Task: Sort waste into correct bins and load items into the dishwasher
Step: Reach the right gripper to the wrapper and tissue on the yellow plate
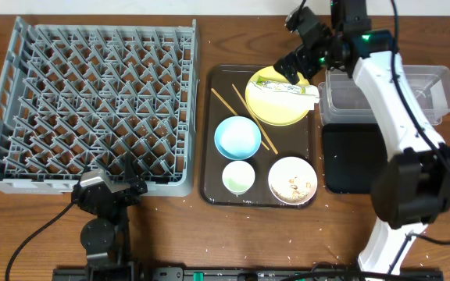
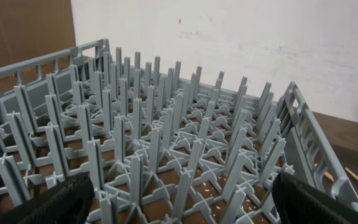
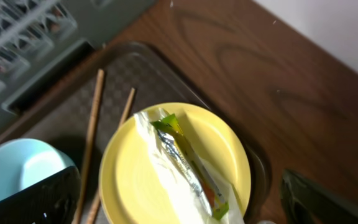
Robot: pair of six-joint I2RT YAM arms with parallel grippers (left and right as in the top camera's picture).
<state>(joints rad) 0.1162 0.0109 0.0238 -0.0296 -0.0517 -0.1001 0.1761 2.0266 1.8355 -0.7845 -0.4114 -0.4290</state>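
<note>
I will close my right gripper around the wrapper's middle (image 1: 283, 87) (image 3: 186, 165), and with that I will take the wrapper and the white tissue off the yellow plate.
A green and yellow foil wrapper and a white tissue lie on the yellow plate (image 1: 276, 105) at the back of the brown tray; in the right wrist view the wrapper (image 3: 188, 171) lies across the tissue. My right gripper (image 1: 294, 69) is open, hovering above the plate's far edge, fingers either side (image 3: 179, 211). The chopsticks (image 1: 244, 117), light blue bowl (image 1: 237, 136), pale cup (image 1: 238, 177) and white bowl (image 1: 292, 180) with scraps sit on the tray. My left gripper (image 1: 119, 189) is open at the grey dish rack's (image 1: 92, 101) near edge (image 2: 179, 205).
The clear tub (image 1: 424, 90) stands at the back right with the black tray (image 1: 350, 156) in front of it. The brown serving tray (image 1: 209, 133) lies between rack and bins. Crumbs dot the table near the front edge.
</note>
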